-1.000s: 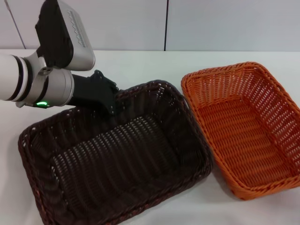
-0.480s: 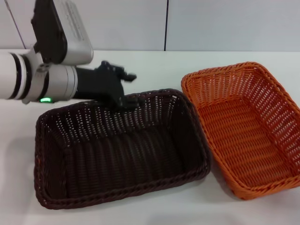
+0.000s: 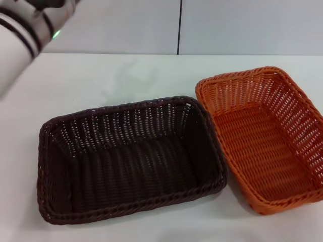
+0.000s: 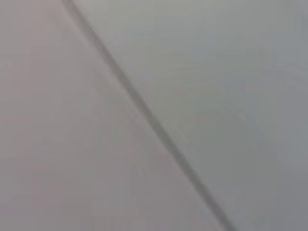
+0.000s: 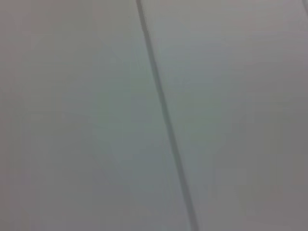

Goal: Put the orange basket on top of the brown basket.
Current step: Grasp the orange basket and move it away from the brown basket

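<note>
Next, my right gripper should go to the near-side rim [image 3: 291,201] of the orange basket and close there, ready to lift it over the brown basket.
The brown basket [image 3: 126,159] lies flat and empty on the white table at centre left in the head view. The orange basket [image 3: 262,136] lies flat and empty just to its right, their rims close together or touching. Only a part of my left arm [image 3: 25,30] shows at the top left corner, raised away from the baskets; its gripper is out of view. My right arm and gripper are out of view. Both wrist views show only a plain pale wall with a dark seam.
The white table [image 3: 116,75] stretches behind the baskets up to a pale wall with a dark vertical seam [image 3: 179,25]. The orange basket reaches close to the right edge of the head view.
My left gripper let go of the brown basket's far rim, and the basket dropped flat onto the table. The left arm then rose up and to the left, its gripper now out of the head view.
</note>
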